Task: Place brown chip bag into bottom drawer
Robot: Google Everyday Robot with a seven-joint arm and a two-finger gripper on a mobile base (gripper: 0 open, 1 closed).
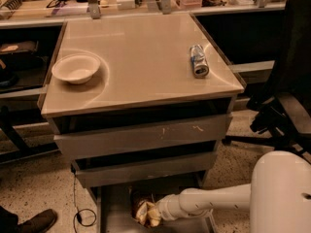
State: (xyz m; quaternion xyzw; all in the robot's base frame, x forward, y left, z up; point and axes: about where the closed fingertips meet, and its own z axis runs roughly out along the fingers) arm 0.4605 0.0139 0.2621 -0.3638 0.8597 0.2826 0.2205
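My gripper is holding the brown chip bag. It will let go of the bag on the grey inside of the bottom drawer [144, 206], near its middle.
The bottom drawer [114, 210] is pulled out below the two grey-fronted drawers, showing its flat grey floor. The brown chip bag [142, 208] is over the drawer's floor near its middle, brown and pale with a yellowish edge. My white arm reaches in low from the right, and the gripper [154, 212] is at the bag's right side, its tip hidden behind the bag.
A silver-blue can [198, 60] lies on the cabinet top [141, 62] at the right. A white bowl [76, 68] sits at the left. A black office chair [286, 106] stands at the right. A cable [80, 212] and a shoe [36, 221] lie on the floor at the left.
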